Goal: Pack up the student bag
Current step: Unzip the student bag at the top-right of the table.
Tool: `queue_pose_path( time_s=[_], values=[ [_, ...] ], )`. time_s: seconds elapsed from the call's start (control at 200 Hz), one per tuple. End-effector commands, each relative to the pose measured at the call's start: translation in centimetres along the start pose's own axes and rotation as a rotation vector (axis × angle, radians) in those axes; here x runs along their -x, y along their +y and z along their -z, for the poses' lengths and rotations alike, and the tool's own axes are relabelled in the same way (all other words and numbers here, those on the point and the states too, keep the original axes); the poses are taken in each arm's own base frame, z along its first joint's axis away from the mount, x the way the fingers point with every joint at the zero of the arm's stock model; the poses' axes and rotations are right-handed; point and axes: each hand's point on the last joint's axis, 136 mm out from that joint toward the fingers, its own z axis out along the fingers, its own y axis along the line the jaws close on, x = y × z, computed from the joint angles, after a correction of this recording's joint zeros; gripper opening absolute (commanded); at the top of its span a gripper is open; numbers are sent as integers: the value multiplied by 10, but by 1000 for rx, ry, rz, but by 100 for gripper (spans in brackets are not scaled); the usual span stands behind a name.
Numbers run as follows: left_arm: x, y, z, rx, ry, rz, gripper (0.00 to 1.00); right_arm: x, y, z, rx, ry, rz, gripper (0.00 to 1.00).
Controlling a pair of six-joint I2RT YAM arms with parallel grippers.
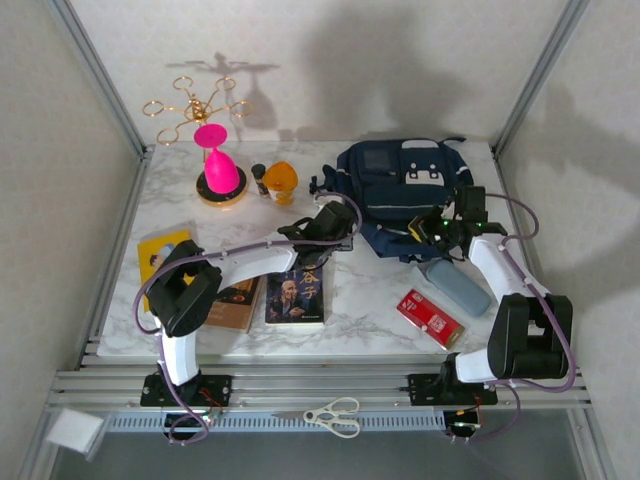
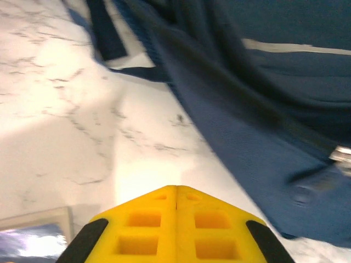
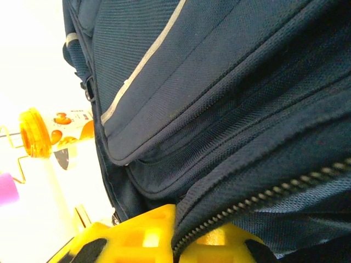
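My left gripper will open and take the zip pull [image 2: 340, 158] while my right gripper holds the zip edge, as my left gripper is now shut over marble beside the bag.
The student bag [image 1: 400, 190], navy blue with white front patches, lies at the back right of the marble table. My right gripper [image 1: 438, 228] is at the bag's near right corner. In the right wrist view its yellow fingers [image 3: 137, 235] are shut on the bag's zip edge [image 3: 241, 205], with the fabric fold running between them. My left gripper [image 1: 340, 236] sits by the bag's near left edge. Seen from the left wrist, its yellow fingers [image 2: 142, 224] are pressed together with nothing between them, well above bare marble, and the bag [image 2: 263, 109] is to their right.
A pink upside-down goblet on a gold stand [image 1: 219, 172], a small dark bottle [image 1: 260, 178] and an orange bottle [image 1: 282, 182] stand at the back left. Books [image 1: 296, 294] lie at front left, a grey-blue case [image 1: 458, 285] and a red packet [image 1: 430, 318] at front right. Scissors [image 1: 335, 415] rest on the front rail.
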Motion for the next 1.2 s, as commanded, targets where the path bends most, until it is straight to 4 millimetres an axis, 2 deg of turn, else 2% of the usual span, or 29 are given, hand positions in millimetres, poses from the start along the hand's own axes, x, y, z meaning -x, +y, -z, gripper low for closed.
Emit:
queue_pose_path(
  time_s=[0.0,0.11,0.235,0.34,0.506,0.646,0.761,0.881,1.057,1.197],
  values=[
    [4,1,-2,-28,-2,-30,0,7,28,13,83,1,110,0],
    [-2,-30,4,-190,20,-145,0,1,30,12,96,33,129,0],
    [-10,-66,21,-385,15,-314,18,2,32,13,98,32,143,0],
    [-10,-75,16,-403,27,-388,29,2,36,13,109,42,148,0],
    [-15,-89,4,-444,47,-474,38,3,37,15,106,38,155,0],
    [-14,-85,-15,-396,50,-508,36,2,34,12,102,48,149,0],
    [-20,-92,-20,-437,78,-532,35,1,33,12,101,49,150,0],
    [-17,-95,-25,-440,69,-544,31,1,34,10,106,51,149,0],
    [-6,-92,-30,-434,44,-517,12,1,32,10,99,54,152,0],
    [1,-86,-31,-419,25,-498,4,1,31,10,94,54,154,0]
  ],
)
